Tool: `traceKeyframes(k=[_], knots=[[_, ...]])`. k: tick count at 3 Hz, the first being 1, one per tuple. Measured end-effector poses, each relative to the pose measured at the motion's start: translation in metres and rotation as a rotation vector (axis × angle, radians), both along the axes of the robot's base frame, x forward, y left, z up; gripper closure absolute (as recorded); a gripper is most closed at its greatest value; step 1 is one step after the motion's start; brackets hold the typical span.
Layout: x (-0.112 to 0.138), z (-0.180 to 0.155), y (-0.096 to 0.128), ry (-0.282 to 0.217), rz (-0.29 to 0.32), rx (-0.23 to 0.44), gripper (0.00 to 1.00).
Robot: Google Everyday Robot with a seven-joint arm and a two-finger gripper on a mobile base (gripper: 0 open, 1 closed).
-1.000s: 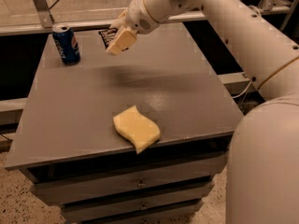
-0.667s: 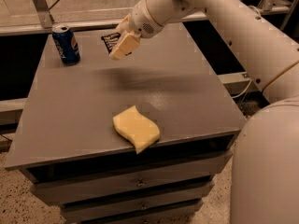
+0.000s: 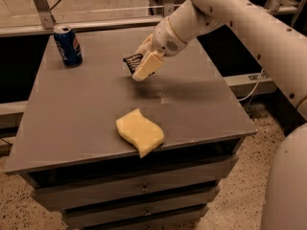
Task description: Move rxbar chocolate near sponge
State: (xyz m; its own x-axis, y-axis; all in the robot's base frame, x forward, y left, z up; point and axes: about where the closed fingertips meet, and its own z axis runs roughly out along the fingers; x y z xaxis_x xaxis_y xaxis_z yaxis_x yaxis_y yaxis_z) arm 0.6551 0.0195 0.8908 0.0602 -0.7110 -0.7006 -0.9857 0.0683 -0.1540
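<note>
The robot's gripper needs to set the rxbar chocolate, still above the middle of the table, down on the grey table (image 3: 152, 95) just behind the pale yellow sponge.
The rxbar chocolate (image 3: 132, 61) is a small black wrapper with white print, held in my gripper (image 3: 142, 67) above the middle of the grey table (image 3: 72, 114). The gripper's cream-yellow fingers (image 3: 147, 65) are shut on it, and it sticks out to the left of them. The sponge (image 3: 139, 131) is pale yellow with wavy edges. It lies flat at the table's front edge, below and slightly left of the gripper, with its front corner over the edge.
A blue Pepsi can (image 3: 67, 45) stands upright at the table's back left corner. The table has drawers (image 3: 139, 188) below its top. My white arm (image 3: 249, 23) reaches in from the upper right. A speckled floor (image 3: 240, 195) lies to the right.
My gripper has carried the rxbar chocolate from the back of the table toward the front and right, closer to the sponge. The can and sponge have not moved.
</note>
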Motion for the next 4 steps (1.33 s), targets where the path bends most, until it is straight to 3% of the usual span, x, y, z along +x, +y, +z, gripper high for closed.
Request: traceKeyframes(k=[1,2,4], knots=[[-0.021,-0.011,-0.033,0.029,0.033,-0.044,1.0],[-0.043,-0.016,-0.055,0.057,0.104,-0.076,1.0],[-0.082,-0.028,-0.074,0.122,0.236,-0.089,1.0]])
